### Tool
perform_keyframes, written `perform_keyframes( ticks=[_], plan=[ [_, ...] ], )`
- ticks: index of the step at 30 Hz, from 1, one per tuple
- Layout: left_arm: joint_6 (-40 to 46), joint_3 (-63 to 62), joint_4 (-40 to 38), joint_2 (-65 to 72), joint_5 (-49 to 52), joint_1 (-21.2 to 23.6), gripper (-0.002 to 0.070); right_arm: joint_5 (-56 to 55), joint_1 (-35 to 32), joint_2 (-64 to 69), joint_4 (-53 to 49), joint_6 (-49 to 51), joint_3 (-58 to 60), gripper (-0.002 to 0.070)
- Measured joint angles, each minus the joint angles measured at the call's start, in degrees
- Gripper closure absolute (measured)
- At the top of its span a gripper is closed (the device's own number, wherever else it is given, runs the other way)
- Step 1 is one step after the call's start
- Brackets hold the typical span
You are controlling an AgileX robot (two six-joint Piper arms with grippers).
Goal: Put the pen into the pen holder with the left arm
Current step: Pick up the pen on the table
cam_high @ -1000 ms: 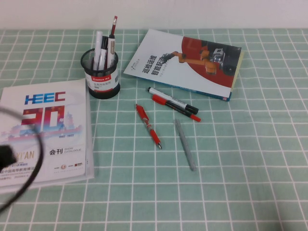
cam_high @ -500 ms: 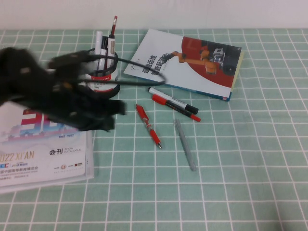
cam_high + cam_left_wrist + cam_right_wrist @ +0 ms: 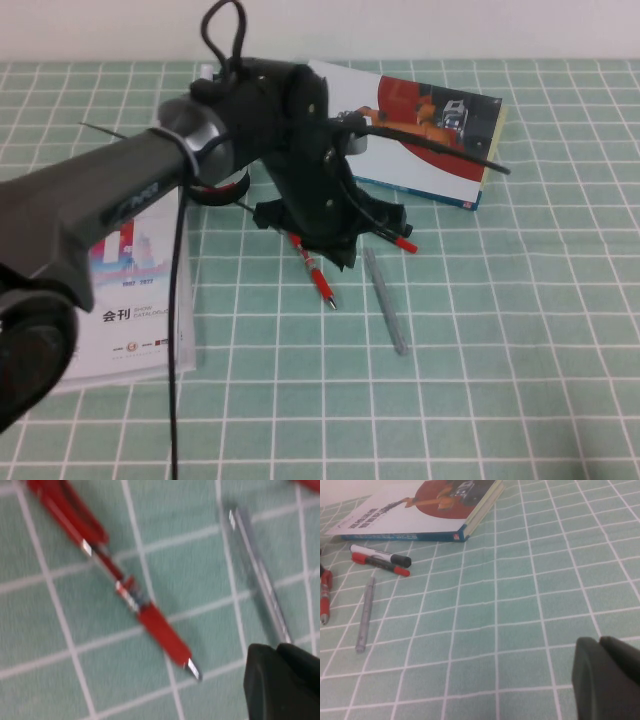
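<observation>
The red pen [image 3: 302, 250] [image 3: 96, 536] with the clip is next for my left gripper, which should take hold of it close to the middle of the pen.
The short red pen [image 3: 316, 274] lies on the green checked cloth, silver tip toward me; it also shows in the left wrist view [image 3: 145, 612] and the right wrist view [image 3: 325, 596]. My left gripper [image 3: 335, 245] hovers just above the pen's upper end, its black fingers [image 3: 300, 685] pressed together and empty. The left arm hides most of the black mesh pen holder [image 3: 222, 192]; only its base and a bit of red stripe show. My right gripper [image 3: 599, 641] is shut and empty over bare cloth to the right, outside the high view.
A grey stick pen [image 3: 385, 300] lies right of the red pen. A red-and-black marker [image 3: 400, 242] pokes out beside the gripper. A robot book [image 3: 440, 130] lies at the back, a white brochure [image 3: 135, 300] at the left.
My left arm has swung in from the left, past the pen holder, and its gripper now sits over the red pen. The pens have not moved.
</observation>
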Motion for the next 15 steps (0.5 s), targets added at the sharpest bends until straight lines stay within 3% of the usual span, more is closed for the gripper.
perform_keyframes(
  ticks=[5,7,12,15],
  plan=[
    [-0.8,-6.2,2.2,3.4,1.3,-0.1,0.0645,0.0,0.0,0.0,0.0,0.0,0.0,0.0696],
    [-0.4,-8.0,2.7,4.6,2.2,0.0,0.0571,0.0,0.0,0.0,0.0,0.0,0.0,0.0696],
    [-3.6,-9.7,5.8,6.4,3.8,0.4,0.0305,0.0,0.0,0.0,0.0,0.0,0.0,0.0696],
    [-11.0,-9.7,10.3,6.6,4.1,0.5,0.0249,0.0,0.0,0.0,0.0,0.0,0.0,0.0696]
  ],
)
